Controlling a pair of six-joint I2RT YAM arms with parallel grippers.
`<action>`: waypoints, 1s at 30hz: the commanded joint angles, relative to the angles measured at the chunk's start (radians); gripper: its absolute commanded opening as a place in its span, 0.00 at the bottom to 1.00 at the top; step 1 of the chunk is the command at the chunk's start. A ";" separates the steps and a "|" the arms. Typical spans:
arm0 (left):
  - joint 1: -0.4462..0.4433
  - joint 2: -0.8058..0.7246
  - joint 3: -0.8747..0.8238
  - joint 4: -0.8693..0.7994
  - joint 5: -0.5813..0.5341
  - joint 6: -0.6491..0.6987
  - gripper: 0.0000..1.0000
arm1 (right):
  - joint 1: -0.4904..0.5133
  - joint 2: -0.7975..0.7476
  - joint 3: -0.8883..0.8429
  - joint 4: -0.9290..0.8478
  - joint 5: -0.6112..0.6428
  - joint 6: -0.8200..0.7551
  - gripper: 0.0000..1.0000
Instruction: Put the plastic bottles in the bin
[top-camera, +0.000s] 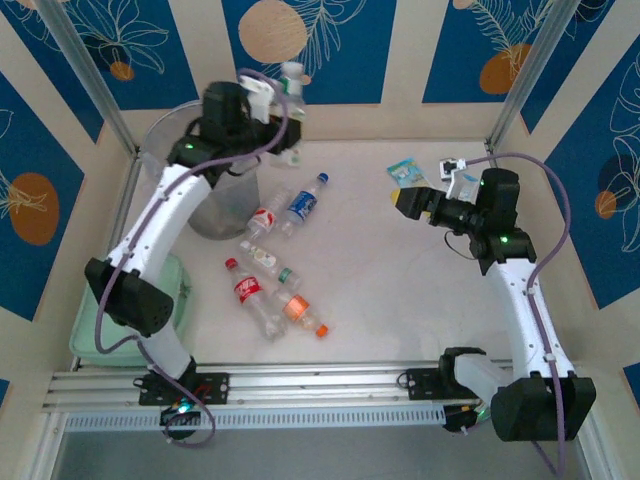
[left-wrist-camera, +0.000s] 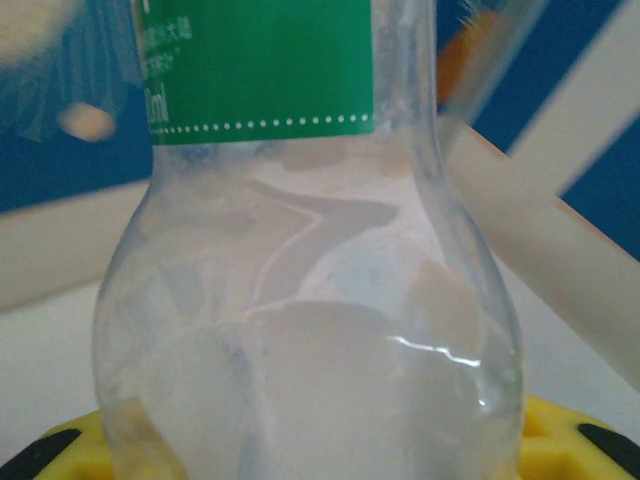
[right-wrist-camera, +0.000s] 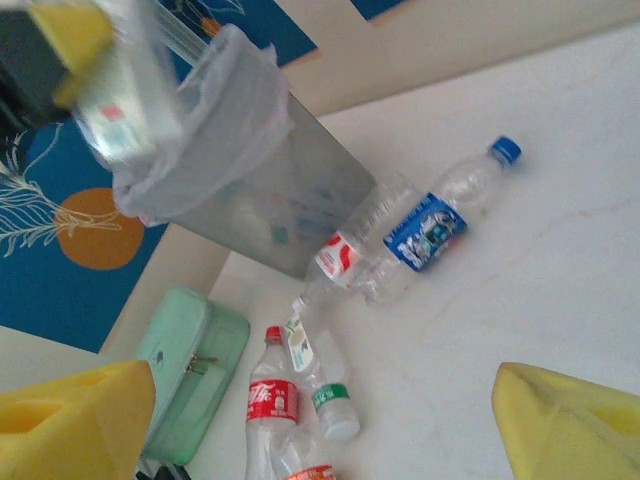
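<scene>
My left gripper needs to release the clear bottle inside the plastic liner of the translucent bin (top-camera: 214, 168).
My left gripper (top-camera: 285, 108) is shut on a clear bottle with a green label (left-wrist-camera: 260, 70) and a white cap (top-camera: 292, 72), held high beside the rim of the translucent bin (top-camera: 228, 212). That bin (right-wrist-camera: 250, 180) has a plastic liner, and the held bottle (right-wrist-camera: 115, 105) hangs next to its mouth. Several bottles lie on the table: blue-labelled (top-camera: 303, 203), red-and-white (top-camera: 264, 218), small green-labelled (top-camera: 275, 264), red cola (top-camera: 247, 292) and orange-labelled (top-camera: 299, 311). My right gripper (top-camera: 404, 201) is open over the table's right side, its yellow fingers (right-wrist-camera: 75, 420) spread with nothing between them.
A pale green case (top-camera: 175, 285) lies at the left, below the bin, partly under the left arm. A blue-and-white packet (top-camera: 405, 169) sits at the back right, near my right gripper. Patterned walls and metal posts close in the table.
</scene>
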 joint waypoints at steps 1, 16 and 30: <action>0.096 -0.059 0.069 -0.063 -0.068 0.031 0.21 | 0.009 -0.017 0.000 -0.047 0.028 -0.038 0.88; 0.313 0.043 -0.044 -0.164 -0.122 0.123 0.00 | 0.039 0.017 -0.011 -0.073 0.065 -0.037 0.86; 0.317 0.041 -0.325 -0.137 -0.035 0.139 0.36 | 0.052 0.076 -0.010 -0.096 0.118 -0.006 0.86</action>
